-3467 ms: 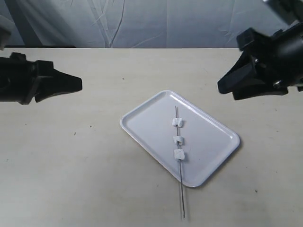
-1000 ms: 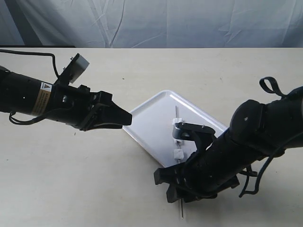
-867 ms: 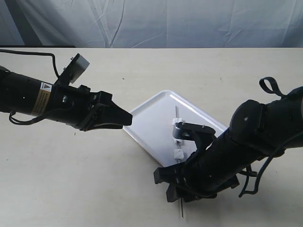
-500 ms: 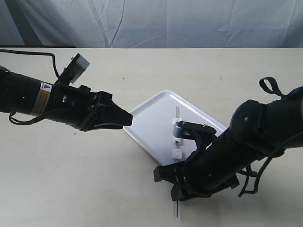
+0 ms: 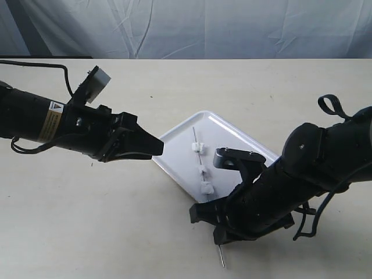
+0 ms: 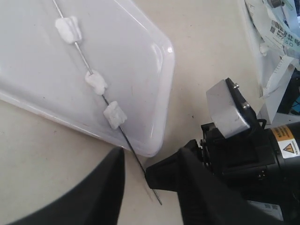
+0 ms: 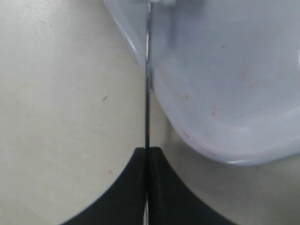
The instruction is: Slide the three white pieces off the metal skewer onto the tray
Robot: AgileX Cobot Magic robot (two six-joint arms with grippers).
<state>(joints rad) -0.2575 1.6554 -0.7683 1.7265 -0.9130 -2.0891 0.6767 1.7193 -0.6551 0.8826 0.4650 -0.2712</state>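
Observation:
The skewer's near end pokes out past the fingers of my right gripper, so next I rest the skewer on the tray's rim and hold it closer to that end (image 5: 220, 251).
The white tray (image 5: 256, 146) lies mid-table. The thin metal skewer (image 5: 201, 165) slants across its left part, with the three white pieces (image 5: 204, 173) threaded on it above the tray floor. My right gripper (image 5: 219, 235) is shut on the skewer's near end, just off the tray's corner; a short tip sticks out behind the fingers. The right wrist view shows the rod (image 7: 147, 93) pinched between the closed fingers (image 7: 140, 187). My left gripper (image 5: 156, 148) hovers open at the tray's left edge, holding nothing. From its wrist, the pieces (image 6: 96, 82) line the skewer (image 6: 132, 154).
The beige table (image 5: 174, 87) runs back to a grey cloth backdrop (image 5: 203, 29). The bulky right arm (image 5: 302, 180) covers the tray's near right part. The left arm (image 5: 52, 122) and its cable lie across the table's left side.
The skewer's far end has swung to the left across the tray, carrying the three pieces with it. The right gripper has closed on the near end. The left arm has come down nearer the tray.

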